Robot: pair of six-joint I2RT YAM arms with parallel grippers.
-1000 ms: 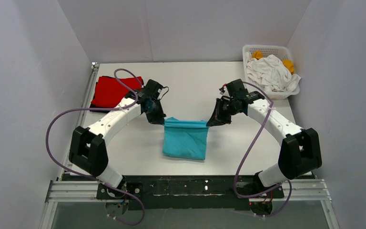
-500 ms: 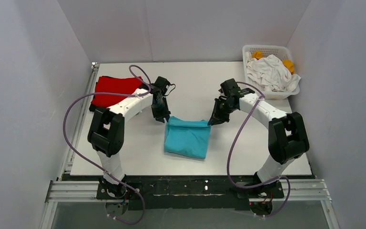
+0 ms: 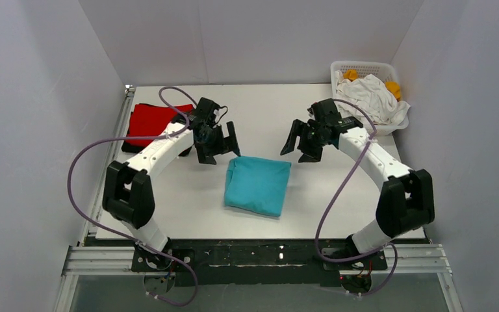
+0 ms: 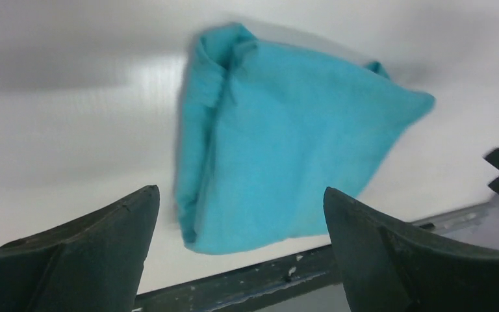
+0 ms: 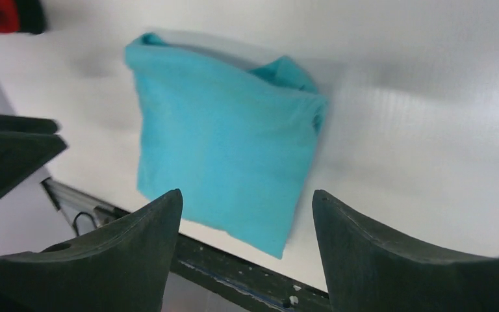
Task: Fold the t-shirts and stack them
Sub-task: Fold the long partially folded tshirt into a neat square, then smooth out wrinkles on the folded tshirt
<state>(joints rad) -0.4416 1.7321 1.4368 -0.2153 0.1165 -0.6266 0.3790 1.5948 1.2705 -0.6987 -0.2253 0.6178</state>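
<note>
My left gripper is to go to the turquoise t-shirt next and grab the middle of its folded side [image 3: 229,182] [image 4: 205,146], the side nearer to the red t-shirt.
A turquoise t-shirt [image 3: 258,185] lies folded into a rough square on the white table [image 3: 188,208], also seen in the left wrist view [image 4: 279,149] and the right wrist view [image 5: 224,153]. My left gripper [image 3: 218,144] hovers open just beyond its far left corner, nothing between the fingers [image 4: 91,247]. My right gripper [image 3: 303,143] hovers open beyond the far right corner, its fingers [image 5: 390,253] empty too. A folded red t-shirt [image 3: 153,123] rests on a black one at the far left of the table.
A white lattice basket [image 3: 366,69] at the far right corner holds crumpled white cloth [image 3: 370,101] and orange cloth [image 3: 393,88]. White walls enclose the table on three sides. A black rail [image 3: 260,253] runs along the near edge.
Both grippers have let go of the turquoise t-shirt's far edge, opened wide and lifted back. The shirt's far edge has dropped flat onto the table.
</note>
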